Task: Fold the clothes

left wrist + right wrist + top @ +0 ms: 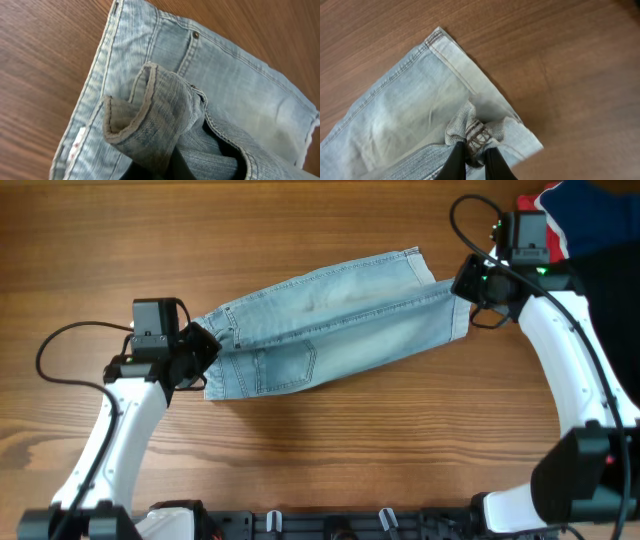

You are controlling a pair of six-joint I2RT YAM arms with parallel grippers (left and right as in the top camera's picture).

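I will let go of the gathered leg hem, now pinched above the other hem, with my right gripper at the jeans' far hem corner.
The pale light-blue jeans (330,320) lie folded lengthwise across the wooden table, waistband at the left, leg hems at the right. My left gripper (203,348) is shut on the bunched waistband (150,115); its fingers are mostly hidden under the cloth. My right gripper (462,282) is shut on the gathered leg hem (476,137), pinched between its two black fingers (475,156). The other hem (470,75) lies flat under it.
A pile of red, navy and black garments (590,220) sits at the table's back right corner, behind the right arm. Bare wooden table (330,450) surrounds the jeans. Cables loop from both arms.
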